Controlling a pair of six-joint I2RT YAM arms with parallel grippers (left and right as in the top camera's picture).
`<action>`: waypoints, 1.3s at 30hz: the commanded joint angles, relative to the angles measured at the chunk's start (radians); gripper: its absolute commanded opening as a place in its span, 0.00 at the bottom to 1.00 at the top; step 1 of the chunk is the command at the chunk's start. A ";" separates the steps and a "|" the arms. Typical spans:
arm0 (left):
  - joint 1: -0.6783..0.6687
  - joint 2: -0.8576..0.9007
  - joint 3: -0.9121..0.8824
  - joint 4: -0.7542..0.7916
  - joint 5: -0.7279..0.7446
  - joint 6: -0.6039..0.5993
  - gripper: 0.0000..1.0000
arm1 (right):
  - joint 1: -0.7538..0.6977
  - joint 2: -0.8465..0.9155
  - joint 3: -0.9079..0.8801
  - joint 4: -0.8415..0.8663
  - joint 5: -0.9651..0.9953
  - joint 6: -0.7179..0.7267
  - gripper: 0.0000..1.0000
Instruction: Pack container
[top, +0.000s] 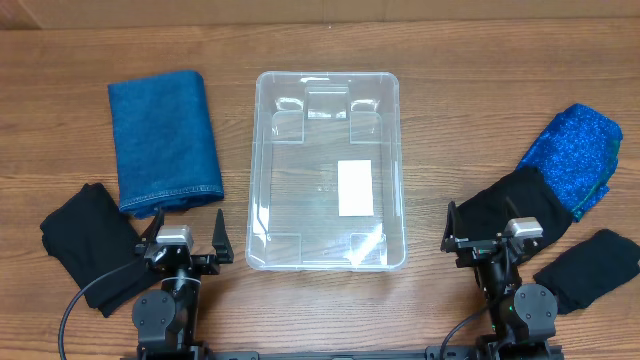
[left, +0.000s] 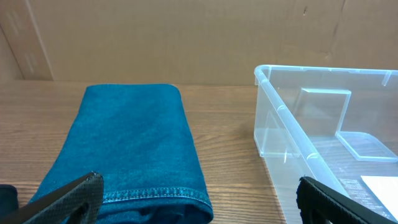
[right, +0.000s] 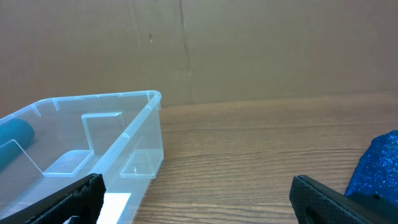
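Note:
My right gripper will grab the black cloth touching the sparkly blue cloth at the cloth's front edge (top: 547, 239), which faces the neighbouring black cloth.
The clear plastic container (top: 326, 170) sits empty in the middle of the table, a white label on its base. It also shows in the left wrist view (left: 323, 143) and the right wrist view (right: 93, 149). A folded blue denim cloth (top: 163, 140) lies left of it and shows in the left wrist view (left: 130, 143). A sparkly blue cloth (top: 577, 155) lies at the right, with its edge in the right wrist view (right: 376, 168). Black cloths lie at the left (top: 85, 240), right (top: 515, 205) and far right (top: 590, 270). My left gripper (top: 183, 240) is open and empty near the container's front left corner. My right gripper (top: 492, 232) is open and empty over the right black cloth.
The table is brown wood (top: 440, 120). A cardboard wall (left: 186, 37) stands behind the table. Both arm bases stand at the front edge.

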 joint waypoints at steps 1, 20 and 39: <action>0.006 -0.001 -0.002 -0.002 -0.004 0.022 1.00 | -0.001 -0.008 -0.010 0.014 -0.095 0.000 1.00; 0.006 -0.001 -0.002 -0.002 -0.004 0.022 1.00 | -0.001 -0.008 -0.010 0.014 -0.095 0.000 1.00; 0.005 -0.001 0.002 0.022 0.000 -0.085 1.00 | -0.002 -0.006 0.034 0.024 -0.005 0.049 1.00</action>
